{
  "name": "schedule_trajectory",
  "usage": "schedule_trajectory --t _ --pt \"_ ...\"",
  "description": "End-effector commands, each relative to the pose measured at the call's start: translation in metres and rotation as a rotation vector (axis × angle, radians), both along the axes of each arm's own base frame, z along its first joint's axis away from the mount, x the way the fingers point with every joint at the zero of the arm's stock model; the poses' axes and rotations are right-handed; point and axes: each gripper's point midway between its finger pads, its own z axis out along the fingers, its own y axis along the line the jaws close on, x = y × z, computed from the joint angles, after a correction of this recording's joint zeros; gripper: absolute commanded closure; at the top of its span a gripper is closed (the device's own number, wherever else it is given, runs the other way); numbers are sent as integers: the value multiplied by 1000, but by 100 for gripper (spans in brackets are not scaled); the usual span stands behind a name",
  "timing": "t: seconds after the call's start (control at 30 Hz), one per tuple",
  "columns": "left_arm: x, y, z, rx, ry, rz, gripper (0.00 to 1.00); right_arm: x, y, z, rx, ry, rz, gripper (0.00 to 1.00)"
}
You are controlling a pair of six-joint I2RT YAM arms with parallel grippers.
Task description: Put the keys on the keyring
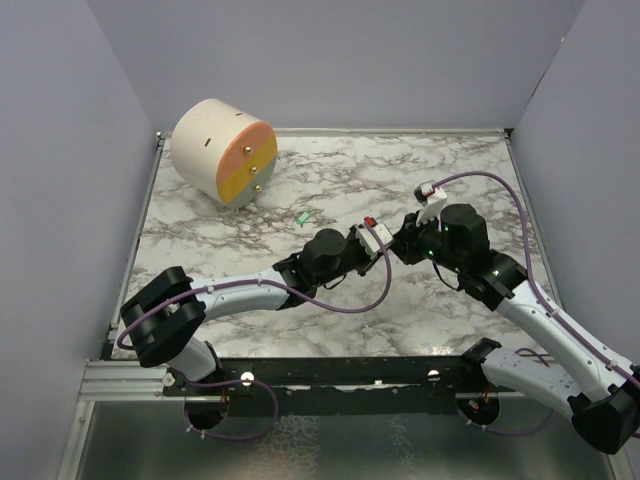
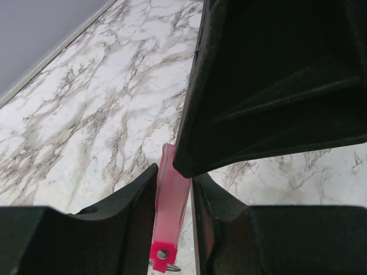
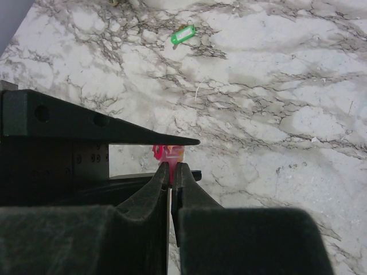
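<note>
The robot's right gripper holds the strip's far end, away from the silvery ring, so it should open and take the strip's red end (image 2: 164, 251) beside the ring.
The green key (image 1: 302, 216) lies flat on the marble, clear of both arms; it also shows in the right wrist view (image 3: 183, 34). The keyring's pink-red strip (image 2: 171, 212) stands between my left gripper's (image 2: 175, 189) jaws, which are still open round it, its silvery ring (image 2: 166, 267) hanging at the red end. My right gripper (image 3: 171, 166) is shut on the other end of the strip (image 3: 172, 153). In the top view the two grippers meet mid-table, left (image 1: 378, 236) and right (image 1: 402, 240), with the strip hidden between them.
A large cream cylinder with an orange and yellow face (image 1: 222, 150) lies at the back left. Grey walls close in the marble table (image 1: 450, 180) on three sides. The right arm's purple cable (image 1: 490, 180) loops over the right side.
</note>
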Motion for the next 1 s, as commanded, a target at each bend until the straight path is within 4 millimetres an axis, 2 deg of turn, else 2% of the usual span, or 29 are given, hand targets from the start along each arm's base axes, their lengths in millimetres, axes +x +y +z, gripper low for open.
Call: schedule_trajectory --t 0.0,0.13,0.23,0.53,0.83,0.97 --pt "2 -2 12 -12 -35 11 75 0 0 22 21 -48 -1 99" --pt "2 -2 12 -11 -34 9 82 0 0 22 23 -48 -1 99" --pt "3 -2 13 -13 -36 14 82 0 0 22 26 -47 -3 99" --pt "8 1 18 -18 -38 50 83 2 -6 30 47 -72 -43 75" --pt "24 9 28 -20 -51 153 83 2 -27 44 77 -119 -161 60" --pt "33 12 42 -41 -59 209 84 -2 -38 44 101 -151 -202 45"
